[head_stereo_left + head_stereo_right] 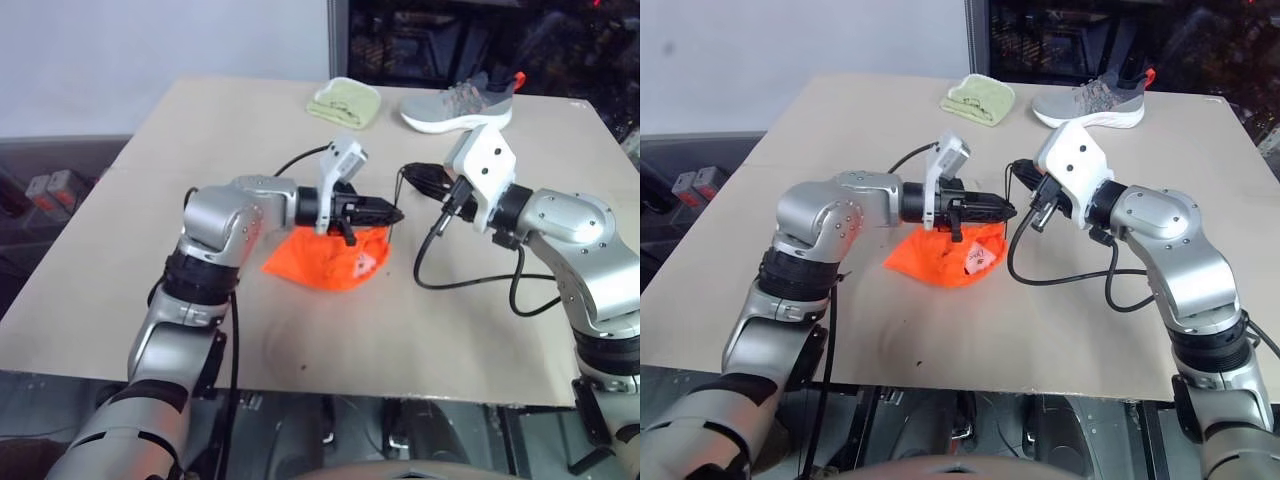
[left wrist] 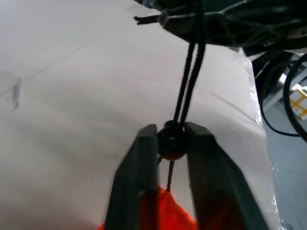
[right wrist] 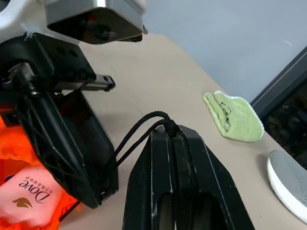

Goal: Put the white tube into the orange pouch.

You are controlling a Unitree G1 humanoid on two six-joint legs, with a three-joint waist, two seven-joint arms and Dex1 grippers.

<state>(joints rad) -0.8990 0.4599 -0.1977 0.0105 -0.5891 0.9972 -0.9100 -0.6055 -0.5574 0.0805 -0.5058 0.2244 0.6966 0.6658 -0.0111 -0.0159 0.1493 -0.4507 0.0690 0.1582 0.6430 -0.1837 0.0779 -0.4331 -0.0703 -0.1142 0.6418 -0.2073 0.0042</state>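
Observation:
The cord's looped end, now held near the orange pouch, will be released by my right gripper on the tan tabletop [image 1: 496,249] between the grey sneaker and the black cable.
The orange pouch [image 1: 325,258] lies crumpled on the table's middle, its mouth turned toward my right arm. Inside that mouth lies the white tube [image 3: 29,196], its printed side showing. My left gripper [image 1: 395,213] hovers level just above the pouch, shut on the black cord stopper [image 2: 171,143]. From the stopper the thin dark cord [image 2: 192,72] runs in a slack bend to my right gripper [image 3: 172,132], which is shut on the cord's looped end. The two grippers stand tip to tip, a short gap apart.
A folded pale green cloth [image 1: 345,102] and a grey sneaker [image 1: 460,106] lie at the table's far edge. A black cable [image 1: 470,285] from my right arm loops over the table beside the pouch. The tan tabletop [image 1: 120,240] stretches bare to the left and front.

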